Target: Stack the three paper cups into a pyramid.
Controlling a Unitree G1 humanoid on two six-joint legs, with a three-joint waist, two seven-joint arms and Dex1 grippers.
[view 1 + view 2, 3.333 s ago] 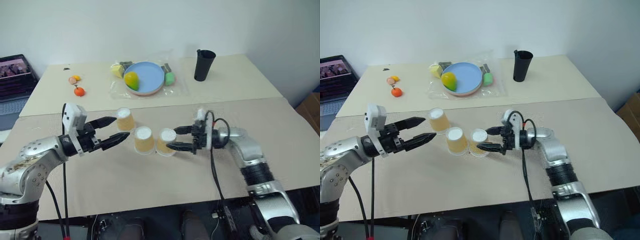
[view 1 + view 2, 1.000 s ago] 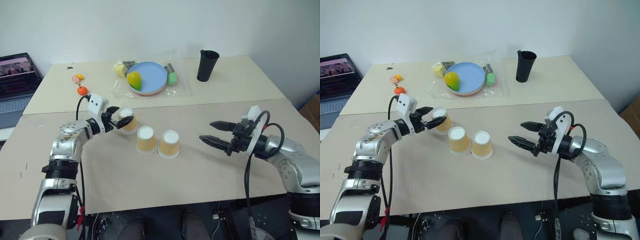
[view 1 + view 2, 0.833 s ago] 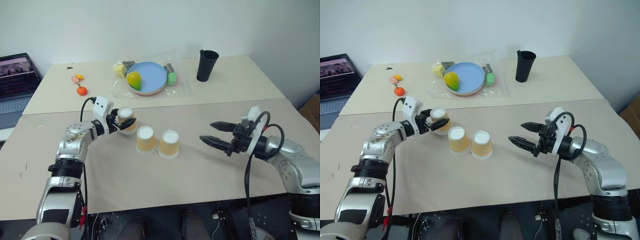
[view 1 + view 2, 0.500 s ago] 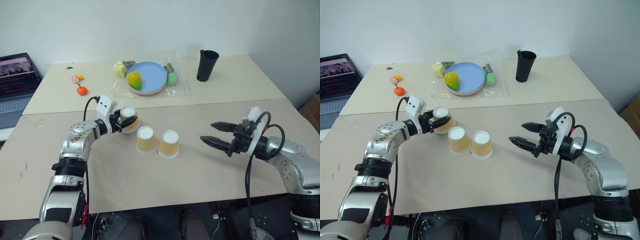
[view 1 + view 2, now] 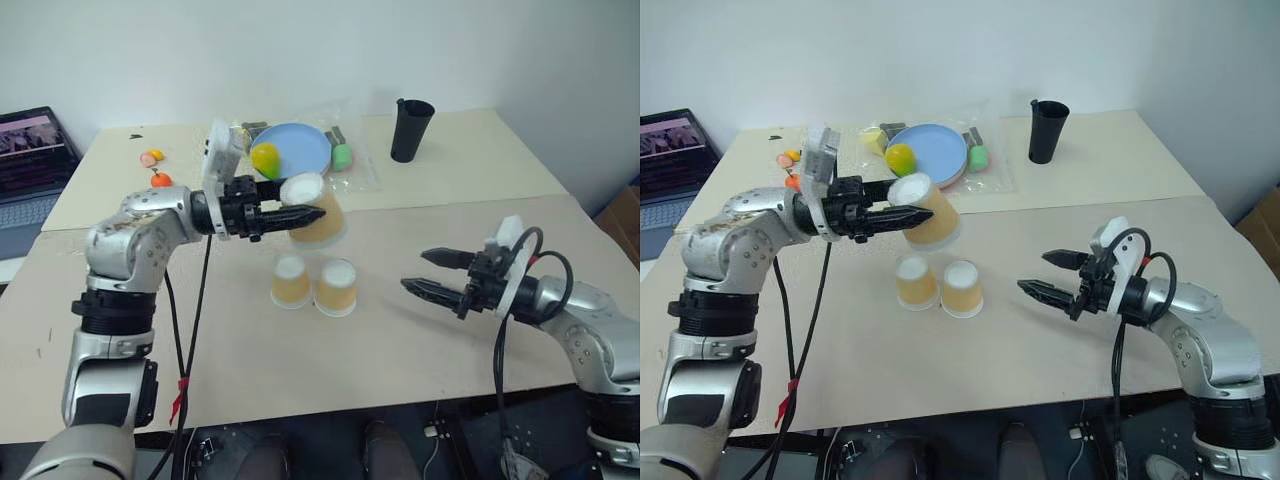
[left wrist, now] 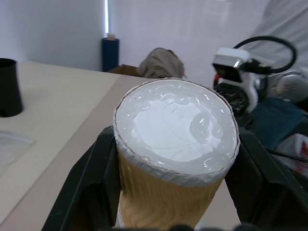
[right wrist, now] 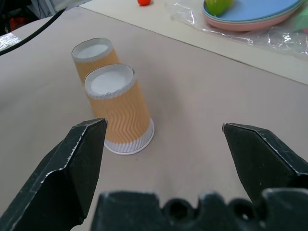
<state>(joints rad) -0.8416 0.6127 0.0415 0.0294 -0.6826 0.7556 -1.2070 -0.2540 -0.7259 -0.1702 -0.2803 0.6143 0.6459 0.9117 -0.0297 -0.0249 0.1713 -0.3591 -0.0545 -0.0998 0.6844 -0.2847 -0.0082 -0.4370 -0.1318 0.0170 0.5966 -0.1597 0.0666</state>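
Observation:
The held paper cup, now tilted in the air behind them, will go on top of both standing cups [image 5: 311, 270] from my left gripper, bridging their white bases.
Two tan-orange paper cups stand upside down and side by side on the near table, one on the left [image 5: 290, 280] and one on the right [image 5: 337, 288]. A third paper cup [image 5: 322, 228] hangs tilted in the air just above and behind them, with my left gripper [image 5: 310, 213] shut on its sides. In the left wrist view its white base [image 6: 175, 125] sits between the black fingers [image 6: 89, 190]. My right gripper [image 5: 426, 273] stands open to the right of the pair, well apart from them. The right wrist view looks at both standing cups [image 7: 120, 108] between its spread fingers [image 7: 77, 163].
On the far table lie a blue plate [image 5: 303, 143] with a yellow-green fruit [image 5: 264, 158] on clear plastic, a tall black cup [image 5: 407, 130] and small orange pieces [image 5: 160, 180]. A laptop [image 5: 30, 160] sits at far left. A seam joins the two tables.
My left gripper has closed on the third cup, lifted it off the table and carried it to the right, over the two standing cups. The right arm has stayed almost still.

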